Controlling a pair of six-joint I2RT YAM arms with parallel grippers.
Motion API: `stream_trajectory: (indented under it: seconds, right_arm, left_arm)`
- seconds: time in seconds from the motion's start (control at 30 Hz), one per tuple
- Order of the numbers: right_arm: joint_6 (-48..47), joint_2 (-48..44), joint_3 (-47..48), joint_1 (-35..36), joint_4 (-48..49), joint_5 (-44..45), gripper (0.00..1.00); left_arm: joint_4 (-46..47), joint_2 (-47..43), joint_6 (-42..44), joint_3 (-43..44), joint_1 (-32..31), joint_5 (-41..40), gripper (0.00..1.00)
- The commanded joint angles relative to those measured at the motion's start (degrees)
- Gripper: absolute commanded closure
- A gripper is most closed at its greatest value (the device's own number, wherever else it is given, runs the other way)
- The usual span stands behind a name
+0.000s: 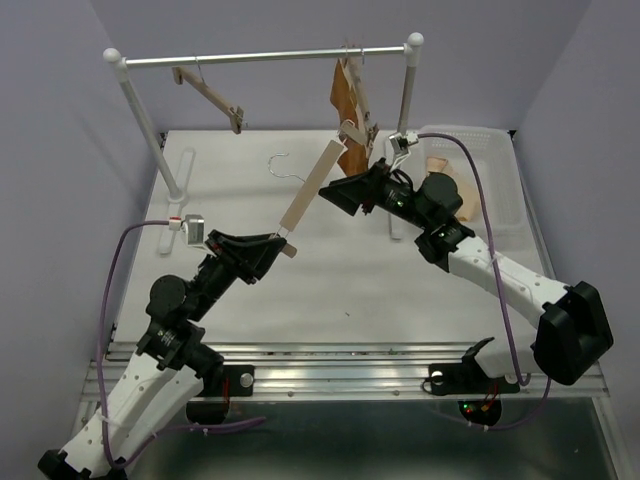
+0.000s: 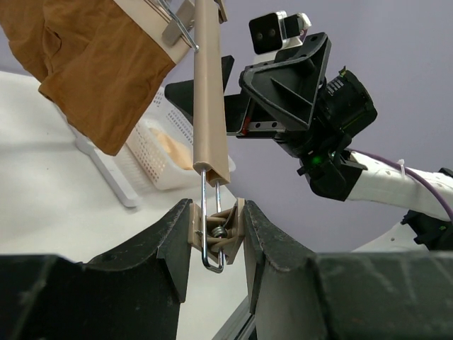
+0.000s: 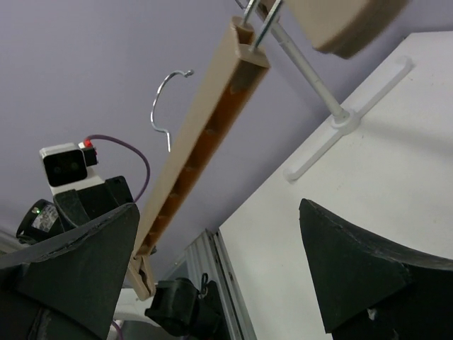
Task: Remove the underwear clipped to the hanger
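Note:
My left gripper holds only the hanger's end clip. Next, my right gripper steadies the hanger's bar while my left gripper takes the bar for hanging (image 1: 301,207).
The hanger (image 1: 310,190) is a light-wood bar held slanted above the table, its wire hook (image 1: 283,165) pointing left. No cloth hangs from it. My left gripper (image 1: 278,245) is shut on the clip (image 2: 226,230) at the bar's near end; the left wrist view shows the pads (image 2: 185,227) squeezing it below the bar (image 2: 209,92). My right gripper (image 1: 335,190) is open and empty beside the bar's far end; in its wrist view the bar (image 3: 205,127) runs past the left finger (image 3: 106,248). The pale beige underwear (image 1: 443,165) lies in the white basket (image 1: 490,150), partly hidden by my right arm.
A clothes rail (image 1: 265,58) spans the back. On it hang an orange-brown garment (image 1: 345,100) on its own hanger and an empty wooden hanger (image 1: 210,90). The rail's right post (image 1: 408,95) stands just behind my right gripper. The rack's left foot (image 1: 185,170) lies on the table.

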Motion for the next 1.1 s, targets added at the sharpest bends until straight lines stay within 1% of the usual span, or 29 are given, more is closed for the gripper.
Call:
stream_trajectory:
  seconds: [0.0, 0.07, 0.2, 0.3, 0.33, 0.37, 0.5, 0.53, 0.57, 0.6, 0.63, 0.73, 0.77, 0.8, 0.83, 0.87, 0.9, 0.93, 1.07]
  right_arm:
    - [3.2, 1.3, 1.2, 3.0, 10.7, 6.2, 0.0]
    - [3.3, 2.0, 1.0, 4.2, 13.5, 6.7, 0.0]
    - [4.1, 3.4, 2.4, 4.7, 13.7, 8.1, 0.01]
    - [5.2, 4.3, 2.6, 4.7, 15.4, 10.8, 0.07]
    - [5.6, 5.3, 2.7, 4.7, 15.6, 11.2, 0.13]
    - [6.1, 5.8, 3.3, 5.2, 16.6, 11.5, 0.26]
    - [8.2, 8.5, 4.7, 5.2, 18.5, 11.3, 0.4]
    - [8.3, 8.8, 4.9, 5.2, 18.9, 11.0, 0.45]
    - [8.8, 9.3, 5.1, 5.2, 19.2, 10.8, 0.58]
    - [8.9, 9.5, 4.9, 5.2, 19.6, 10.4, 0.62]
    - [9.0, 9.6, 4.9, 5.2, 20.3, 9.7, 0.69]
    - [9.1, 9.2, 3.6, 5.2, 21.4, 9.6, 0.8]
    - [9.4, 9.1, 3.2, 5.2, 21.8, 9.6, 0.89]
    - [9.6, 8.8, 2.7, 5.2, 22.5, 9.8, 0.93]
    - [9.6, 8.7, 2.2, 5.2, 23.0, 9.4, 0.95]
    - [9.5, 8.5, 2.1, 5.2, 23.2, 8.9, 0.96]
    - [9.5, 8.4, 2.0, 5.2, 23.4, 7.7, 0.96]
    - [9.6, 8.4, 1.9, 5.2, 23.6, 6.7, 0.98]
    - [9.9, 7.7, 0.9, 5.2, 21.6, 2.3, 0.99]
  left_arm:
    - [6.6, 1.3, -0.2, 0.0, 0.1, 1.4, 1.0]
    - [6.6, 1.4, -0.3, 0.0, 0.2, 1.3, 1.0]
    - [7.1, 1.4, -0.4, -0.1, 0.2, 1.7, 1.0]
    - [7.4, 1.4, 0.1, -0.2, 0.2, 2.2, 1.0]
    - [7.3, 1.3, 0.2, -0.3, 0.1, 2.8, 1.0]
    - [7.7, 1.3, 0.3, -0.4, 0.1, 3.2, 1.0]
    - [7.8, 0.7, 0.6, -0.6, 0.1, 5.0, 1.0]
    - [7.7, 0.5, 0.7, -0.7, 0.1, 5.5, 1.0]
    - [7.7, 0.2, 0.7, -0.9, 0.1, 5.6, 1.0]
    - [7.3, 0.0, 0.7, -0.9, 0.2, 5.8, 1.0]
    - [7.2, -0.7, 0.7, -1.4, 0.1, 6.1, 1.0]
    - [6.6, -1.8, 0.0, -1.9, 0.1, 5.5, 1.0]
    - [5.9, -2.0, -0.3, -1.7, 0.1, 4.9, 1.0]
    - [4.0, -1.7, -0.4, -1.5, 0.2, 3.7, 0.99]
    - [2.8, -1.5, -0.5, -1.0, 0.1, 3.1, 0.82]
    - [1.7, -1.2, -0.7, -0.1, 0.1, 2.7, 0.48]
    - [0.1, -0.2, -0.8, 0.5, 0.1, 2.4, 0.32]
    - [-0.4, 0.2, -0.6, 1.4, 0.1, 2.4, 0.01]
    - [-3.2, 3.0, 0.8, 4.5, 0.2, 2.2, 0.01]
